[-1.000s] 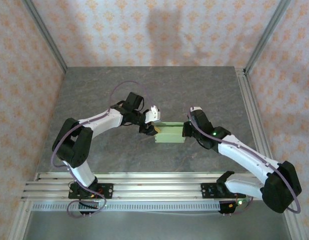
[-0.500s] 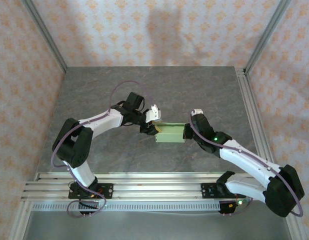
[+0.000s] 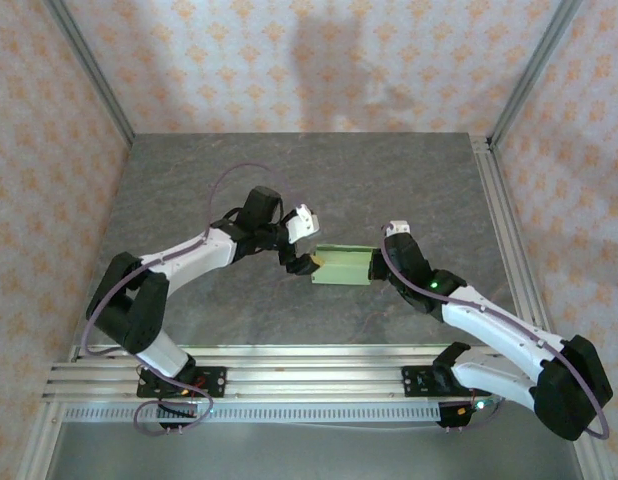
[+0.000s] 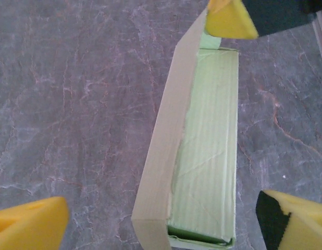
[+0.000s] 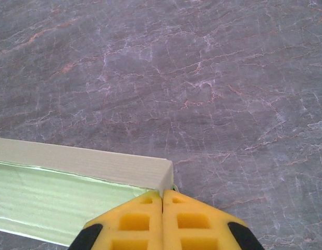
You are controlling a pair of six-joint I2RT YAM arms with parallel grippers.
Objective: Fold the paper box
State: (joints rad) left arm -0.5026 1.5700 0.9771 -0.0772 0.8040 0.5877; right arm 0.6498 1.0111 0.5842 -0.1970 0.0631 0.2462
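Note:
The open fingers of my left gripper straddle the whole end of the paper box, so that gripper should turn at a slant and pinch the standing side's corner (image 4: 168, 223).
The paper box (image 3: 341, 266) lies mid-table as a shallow, pale green open tray, its far long wall (image 4: 162, 156) standing up. My left gripper (image 3: 306, 243) is open at the box's left end, which sits between the yellow pads (image 4: 26, 224) without touching them. At the right end my right gripper (image 3: 377, 262) is shut, its tip (image 5: 162, 200) pinching the box's end wall at the corner. The box's green floor (image 5: 51, 200) runs off to the left of these fingers. The right gripper's yellow pad (image 4: 228, 21) shows at the far end of the box (image 4: 208, 156).
The grey marbled table (image 3: 289, 180) spreads behind and in front of the box. Aluminium rails (image 3: 289, 365) carry both arm bases at the near edge. A metal frame rail (image 3: 504, 230) runs along the right side, and patterned walls enclose the workspace.
The left arm has swung its elbow out to the left and its fingers have come off the box's left end. The right arm has barely moved, still at the right end.

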